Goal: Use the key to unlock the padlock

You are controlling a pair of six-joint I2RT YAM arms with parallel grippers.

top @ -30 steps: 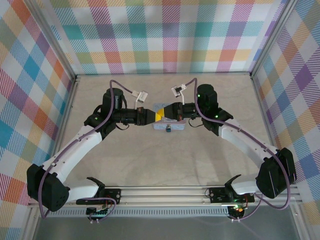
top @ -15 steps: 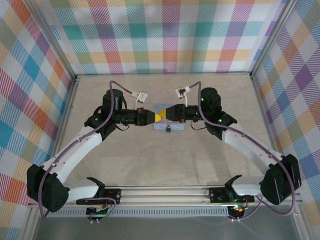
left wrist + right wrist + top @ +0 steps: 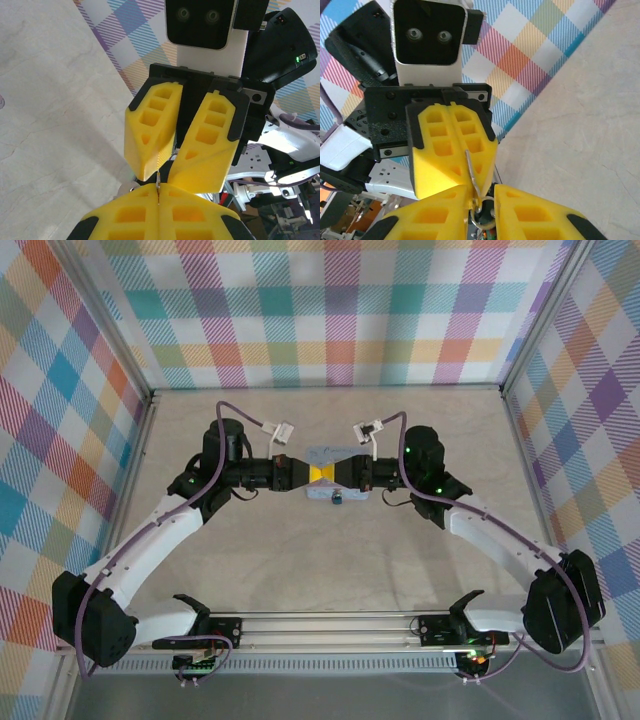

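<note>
The key's blade is pinched in my left gripper, so my right gripper should take the ring (image 3: 482, 214) and turn the key until my left gripper can hold the key's head.
Both grippers meet tip to tip in mid-air above a pastel tin (image 3: 330, 453). My left gripper (image 3: 317, 473) is shut on the key (image 3: 470, 167), a thin metal blade pinched in the seam of its yellow fingers (image 3: 130, 215). The key's ring end (image 3: 158, 181) pokes out toward my right gripper (image 3: 329, 473). The right gripper (image 3: 482, 197) is open, its jaws a small gap apart either side of the key's ring (image 3: 487, 222). The padlock (image 3: 338, 499), tiny and bluish, lies at the tin's near edge, below the grippers.
The tin lies mid-table on the beige tabletop (image 3: 320, 570). Checked walls (image 3: 330, 310) close off the back and both sides. Purple cables (image 3: 245, 412) loop above both wrists. The arm bases sit on the rail (image 3: 330, 625) at the near edge.
The right gripper was shut a second ago and now stands open. Its arm has drawn back slightly to the right. The left gripper has kept its grip and place.
</note>
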